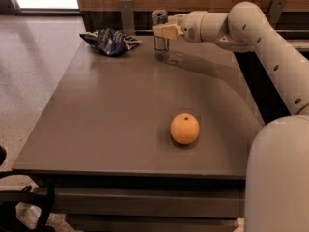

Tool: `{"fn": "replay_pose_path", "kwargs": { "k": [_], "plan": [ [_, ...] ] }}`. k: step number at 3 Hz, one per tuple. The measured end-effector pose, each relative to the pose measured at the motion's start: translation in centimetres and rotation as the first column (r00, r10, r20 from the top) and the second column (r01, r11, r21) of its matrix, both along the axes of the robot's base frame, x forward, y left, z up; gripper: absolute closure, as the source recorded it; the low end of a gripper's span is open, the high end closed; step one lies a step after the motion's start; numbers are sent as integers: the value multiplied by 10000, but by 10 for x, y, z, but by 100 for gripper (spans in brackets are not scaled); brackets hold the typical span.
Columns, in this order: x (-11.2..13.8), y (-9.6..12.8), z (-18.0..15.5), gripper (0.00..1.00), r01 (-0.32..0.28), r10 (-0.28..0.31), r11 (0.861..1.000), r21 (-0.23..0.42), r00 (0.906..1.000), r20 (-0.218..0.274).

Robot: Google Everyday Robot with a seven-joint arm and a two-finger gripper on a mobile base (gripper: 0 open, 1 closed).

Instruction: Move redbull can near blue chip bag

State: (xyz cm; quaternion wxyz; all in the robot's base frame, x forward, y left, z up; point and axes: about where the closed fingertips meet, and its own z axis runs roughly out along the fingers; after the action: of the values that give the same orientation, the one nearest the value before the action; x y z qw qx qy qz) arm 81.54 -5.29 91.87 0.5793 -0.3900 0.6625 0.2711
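The redbull can will stand upright on the grey table, snug (147,54) beside the blue chip bag's pointed end, when my gripper lets go of it. The can is now held near the table's far edge.
The redbull can (160,30) is a slim silver can, upright near the table's far edge. My gripper (164,31) reaches in from the right and is shut on the redbull can around its middle. The can's base is at or just above the tabletop; I cannot tell whether it touches. The blue chip bag (111,41) lies crumpled and flat on the far left corner of the table, a short way left of the can.
A round orange (184,128) sits on the grey table (106,120) nearer the front right. My white arm (270,52) spans the right side. A wooden wall panel runs behind the table. The table's left edge drops to a tiled floor.
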Motion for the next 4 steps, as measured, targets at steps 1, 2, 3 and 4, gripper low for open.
{"fn": "replay_pose_path", "kwargs": {
  "k": [1, 2, 3, 4],
  "plan": [
    [12, 16, -4, 100, 251, -247, 9992, 304, 9996, -160],
    [19, 25, -13, 100, 572, -548, 9946, 871, 9981, -293],
    [24, 35, -19, 100, 735, -704, 9893, 1260, 9971, -288],
    [28, 46, -25, 100, 747, -707, 9878, 1366, 9969, -338]
  ]
}}
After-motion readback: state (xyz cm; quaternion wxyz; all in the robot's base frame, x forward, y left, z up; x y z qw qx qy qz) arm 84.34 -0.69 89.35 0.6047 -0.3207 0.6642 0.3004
